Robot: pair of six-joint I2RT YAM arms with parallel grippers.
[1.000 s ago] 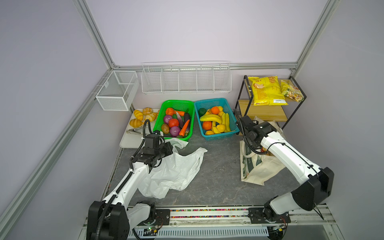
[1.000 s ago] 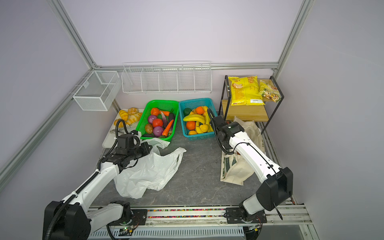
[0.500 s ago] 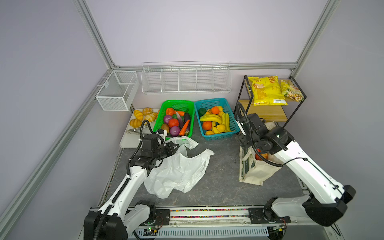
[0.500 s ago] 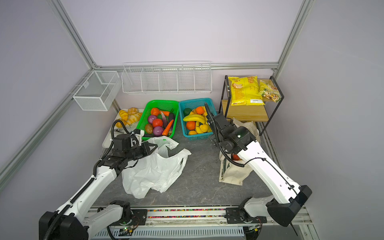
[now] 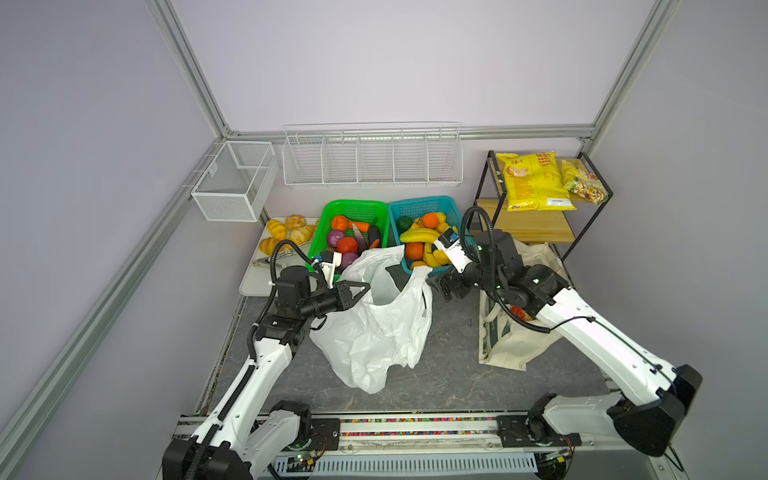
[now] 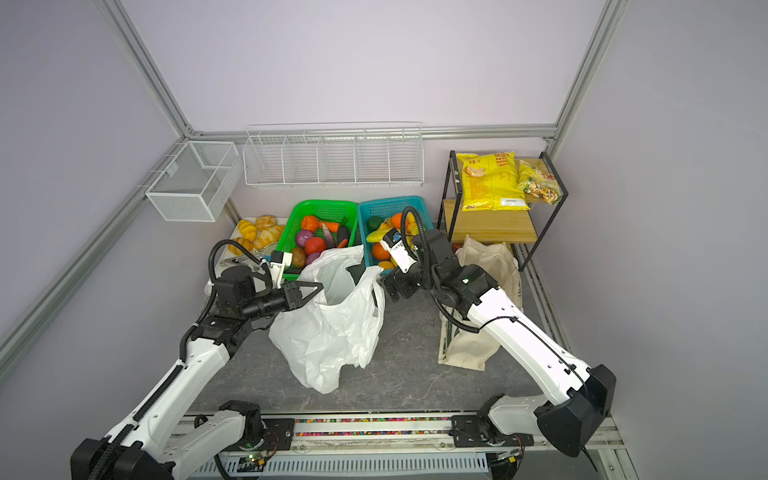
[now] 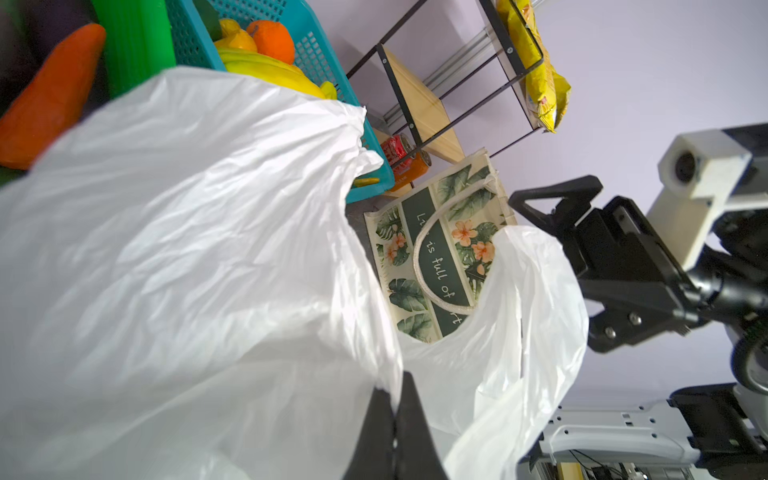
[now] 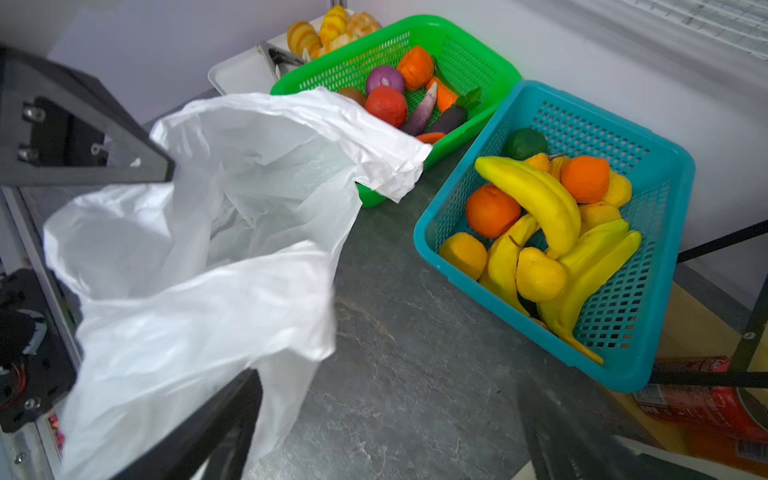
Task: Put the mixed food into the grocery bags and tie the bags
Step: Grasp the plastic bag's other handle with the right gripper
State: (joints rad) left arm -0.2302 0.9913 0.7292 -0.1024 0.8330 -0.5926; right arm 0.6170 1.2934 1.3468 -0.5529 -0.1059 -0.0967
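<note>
The other handle of the white plastic bag hangs loose outside the open fingers of the robot's right gripper, so that gripper should come back, pinch that handle and spread the bag's opening (image 5: 389, 288).
The white plastic bag (image 5: 382, 324) (image 6: 332, 328) stands mid-table with its mouth open. My left gripper (image 5: 365, 287) (image 7: 397, 390) is shut on the bag's left rim and holds it up. My right gripper (image 5: 440, 286) (image 8: 386, 399) is open and empty just right of the bag's other handle (image 8: 291, 291), with one finger (image 8: 232, 399) against the plastic. The cream leaf-print canvas tote (image 5: 511, 345) (image 7: 436, 257) stands under the right arm, with something red showing inside. A yellow banana (image 8: 536, 199) and orange fruits (image 8: 490, 210) lie in the teal basket (image 5: 428, 201).
A green basket (image 5: 353, 204) of vegetables sits left of the teal one, and beside it a white tray (image 5: 253, 282) of bread rolls. The black wire shelf (image 5: 528, 224) at the back right carries a big yellow chip bag (image 5: 532, 183). Red and orange cans (image 7: 401, 156) lie under it.
The left gripper has lifted the plastic bag's rim up and toward the middle, opening its mouth. The right arm swung left from the tote to the bag, and its jaws opened wide.
</note>
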